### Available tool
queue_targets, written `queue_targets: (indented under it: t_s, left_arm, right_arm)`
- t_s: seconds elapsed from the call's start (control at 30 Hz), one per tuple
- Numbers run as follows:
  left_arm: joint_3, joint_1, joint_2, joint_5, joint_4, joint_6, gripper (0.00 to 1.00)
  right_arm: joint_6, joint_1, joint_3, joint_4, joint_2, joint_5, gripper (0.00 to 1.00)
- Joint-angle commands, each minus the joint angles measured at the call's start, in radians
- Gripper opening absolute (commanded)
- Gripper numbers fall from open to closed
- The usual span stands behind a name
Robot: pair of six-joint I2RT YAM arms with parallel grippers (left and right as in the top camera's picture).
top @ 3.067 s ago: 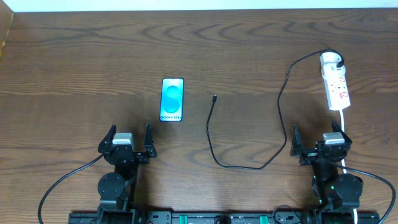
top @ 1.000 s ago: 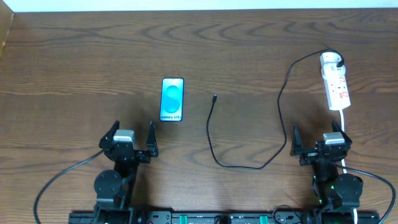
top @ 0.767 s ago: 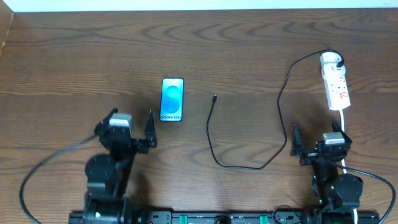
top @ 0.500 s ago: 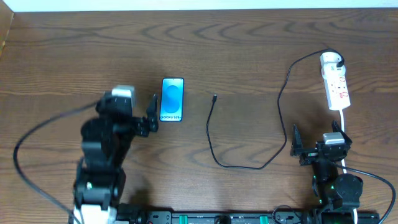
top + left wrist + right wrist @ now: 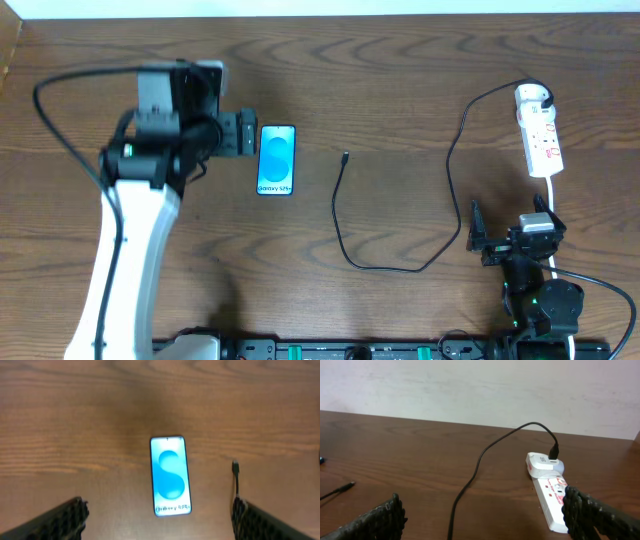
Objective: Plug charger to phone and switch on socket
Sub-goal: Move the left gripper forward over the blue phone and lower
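The phone lies flat with its blue screen up, and my left gripper needs to close on it across the middle of the long sides (image 5: 276, 158) (image 5: 170, 475) of the phone.
The phone (image 5: 277, 160) lies flat on the wooden table with its blue screen up. In the left wrist view the phone (image 5: 170, 476) shows between and beyond my fingers. My left gripper (image 5: 238, 135) hangs above the table just left of the phone, open and empty (image 5: 160, 525). The charger cable (image 5: 546, 100) lies loose, its tip (image 5: 345, 157) right of the phone and its white plug head (image 5: 535, 97) in the socket strip (image 5: 543, 140). My right gripper (image 5: 513, 240) rests open near the front edge, and in its wrist view (image 5: 482, 520) it faces the strip (image 5: 552, 497).
The strip's white cord (image 5: 553, 195) runs down past my right arm. The cable loops across the table's middle right (image 5: 475, 475). A white wall stands behind the table's far edge.
My left arm has risen from its rest near the front edge and reached forward to beside the phone. The right arm, phone, cable and strip have not moved.
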Motion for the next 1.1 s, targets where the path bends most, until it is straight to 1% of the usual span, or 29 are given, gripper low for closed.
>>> queue_targets:
  t_s: [0.0,0.1,0.13,0.17,0.27,0.6,0.7,0.77,1.07]
  left_arm:
    - [0.133,0.003,0.105,0.011,-0.087,-0.008,0.93]
    - [0.213,0.003,0.185,0.011,-0.171,-0.008,0.93]
    - [0.233,0.002,0.209,0.012,-0.195,-0.009,0.95]
    - [0.243,-0.004,0.230,0.030,-0.208,-0.008,0.98]
    - [0.241,-0.029,0.278,0.055,-0.224,-0.008,0.98]
    - [0.238,-0.049,0.401,0.058,-0.186,-0.024,0.98]
    - [0.237,-0.064,0.463,-0.019,-0.188,-0.076,0.98]
    - [0.237,-0.076,0.497,-0.045,-0.188,-0.080,0.98]
    - [0.237,-0.101,0.659,-0.050,-0.164,-0.080,0.98]
  right_arm:
    - [-0.012,0.008,-0.004,-0.002,-0.005,0.008,0.99]
    - [-0.012,0.008,-0.004,-0.002,-0.005,0.008,0.99]
    - [-0.012,0.008,-0.004,-0.002,-0.005,0.008,0.99]
    - [-0.012,0.008,-0.004,-0.002,-0.005,0.008,0.99]
    - [-0.012,0.008,-0.004,-0.002,-0.005,0.008,0.99]
    - [-0.012,0.008,-0.004,-0.002,-0.005,0.008,0.99]
    - [-0.012,0.008,-0.004,-0.002,-0.005,0.008,0.99]
    - [-0.012,0.008,-0.004,-0.002,-0.005,0.008,0.99]
    - [-0.012,0.008,-0.004,-0.002,-0.005,0.008,0.99]
